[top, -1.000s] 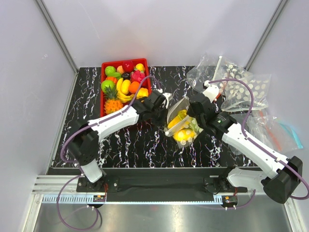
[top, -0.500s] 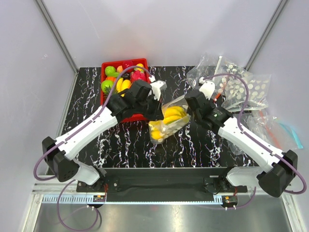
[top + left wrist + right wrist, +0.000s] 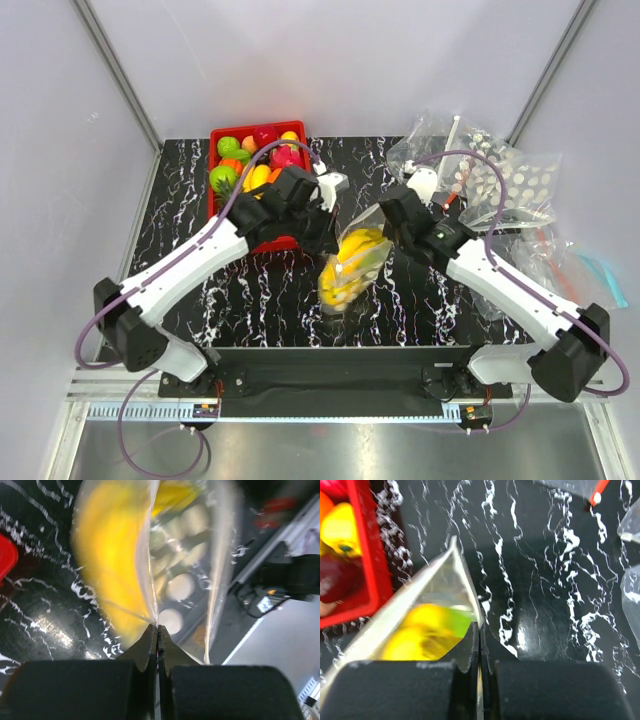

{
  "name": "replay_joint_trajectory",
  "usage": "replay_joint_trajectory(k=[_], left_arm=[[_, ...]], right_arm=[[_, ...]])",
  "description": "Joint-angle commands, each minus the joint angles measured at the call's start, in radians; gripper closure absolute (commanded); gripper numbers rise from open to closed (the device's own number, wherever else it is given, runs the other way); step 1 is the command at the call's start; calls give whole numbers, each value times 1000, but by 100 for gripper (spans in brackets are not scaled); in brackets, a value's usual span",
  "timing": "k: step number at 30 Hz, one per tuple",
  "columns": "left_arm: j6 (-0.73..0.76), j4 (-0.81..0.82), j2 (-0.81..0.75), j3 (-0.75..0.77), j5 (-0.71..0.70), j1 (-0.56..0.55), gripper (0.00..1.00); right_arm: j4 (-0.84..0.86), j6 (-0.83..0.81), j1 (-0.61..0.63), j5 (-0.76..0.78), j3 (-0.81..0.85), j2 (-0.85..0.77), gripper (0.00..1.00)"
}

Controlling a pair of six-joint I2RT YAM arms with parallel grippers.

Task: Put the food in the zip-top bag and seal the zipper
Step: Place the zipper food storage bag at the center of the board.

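Observation:
My left gripper pinches one side of the bag's gaping opening; it should take the zipper's end corner (image 3: 206, 656) before my right gripper presses the zipper.
The dotted zip-top bag (image 3: 347, 272) hangs above the table's middle, held between both grippers. Blurred yellow food (image 3: 358, 245) shows through it. My left gripper (image 3: 333, 233) is shut on the bag's left edge; in the left wrist view (image 3: 157, 628) the jaws pinch the clear film beside a yellow fruit (image 3: 110, 565) and white dots. My right gripper (image 3: 383, 226) is shut on the bag's right edge; in the right wrist view (image 3: 480, 628) it pinches the edge, with yellow and green fruit (image 3: 427, 632) inside. The white zipper strip (image 3: 395, 611) runs up and left from the jaws.
The red tray (image 3: 257, 128) with several fruits stands at the back left, partly under my left arm; its wall shows in the right wrist view (image 3: 366, 555). More dotted clear bags (image 3: 490, 180) lie at the back right. A plain bag with a blue edge (image 3: 592, 270) lies at the right.
My left gripper has raised its side of the bag, while my right gripper has hardly moved. The bag has swung from wide open to hanging narrow, and it is blurred by motion.

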Motion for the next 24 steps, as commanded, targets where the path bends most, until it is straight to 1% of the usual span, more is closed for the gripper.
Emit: replay_joint_trajectory(k=[1, 5, 7, 8, 10, 11, 12, 13, 15, 17, 20, 21, 22, 23, 24], left_arm=[[23, 30, -38, 7, 103, 5, 100], [21, 53, -20, -37, 91, 5, 100], [21, 62, -35, -39, 68, 5, 100], [26, 60, -40, -33, 60, 5, 99], [36, 60, -46, -27, 55, 5, 98], [38, 68, -49, -36, 58, 5, 97], [38, 77, -51, -42, 63, 5, 97], [35, 83, -52, -51, 68, 5, 97], [21, 125, -66, -92, 89, 4, 97], [1, 177, -80, -118, 113, 4, 95], [-16, 208, -104, -143, 126, 4, 91], [-16, 206, -109, -142, 134, 4, 85], [-17, 209, -112, -140, 141, 4, 82], [-16, 214, -115, -143, 156, 4, 79], [-16, 220, -129, -145, 160, 2, 73]], right_arm=[[21, 13, -3, 14, 22, -5, 100], [47, -15, -3, -9, 39, -29, 100], [50, -19, -3, -21, 34, -25, 76], [45, -21, -3, -30, 31, -20, 70], [41, -10, -4, -40, 15, -17, 61], [45, 2, -3, -50, 5, -20, 55], [51, 8, -3, -59, -7, -28, 52], [61, 13, -3, -67, -33, -36, 42], [90, 36, -3, -95, -59, -65, 32], [108, 54, -3, -138, -79, -77, 30], [82, 65, -3, -150, -59, -57, 28], [71, 67, -3, -150, -50, -51, 28], [64, 68, -3, -153, -35, -42, 28], [53, 70, -3, -174, -29, -40, 41], [53, 71, -3, -185, -25, -37, 51]])
